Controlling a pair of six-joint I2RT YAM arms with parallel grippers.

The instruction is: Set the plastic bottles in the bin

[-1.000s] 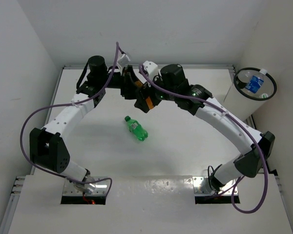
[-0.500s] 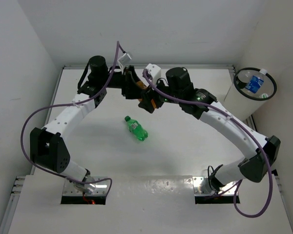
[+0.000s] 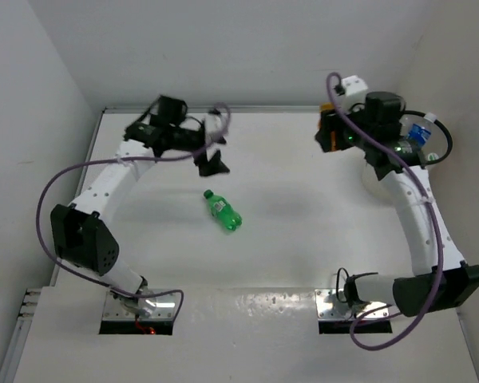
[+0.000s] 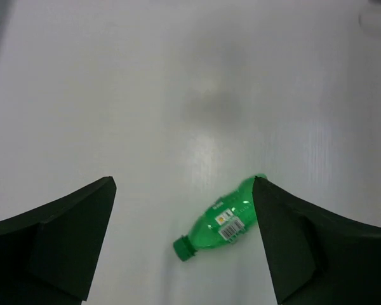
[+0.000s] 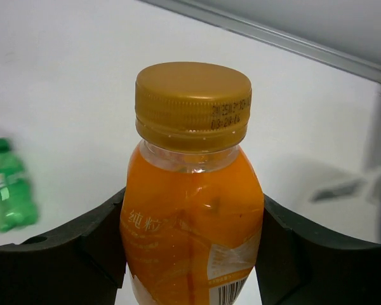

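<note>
My left gripper should move to close around the lower body [image 3: 227, 215] [image 4: 244, 202] of the green bottle, at the part between its label and its bottom end.
My right gripper [image 3: 329, 136] [image 5: 193, 203] is shut on an orange bottle [image 5: 190, 210] [image 3: 327, 130] with a gold cap, held upright high at the back right, just left of the bin [image 3: 449, 148]. The right arm covers much of the white bin; a clear bottle with a blue label [image 3: 417, 134] lies inside it. A green bottle [image 3: 223, 211] [image 4: 222, 222] [image 5: 9, 190] lies on its side at the middle of the table. My left gripper [image 3: 211, 159] [image 4: 184, 190] hangs open above and behind it, holding nothing.
White walls close in the table [image 3: 303, 223] at the back and on both sides. The bin stands on the table, at the far right. Purple cables [image 3: 44, 207] loop beside both arms.
The two grippers met over the back middle. The left one opened and moved a little to the front, toward the green bottle; the right one closed on the orange bottle and swung it right, up beside the bin.
</note>
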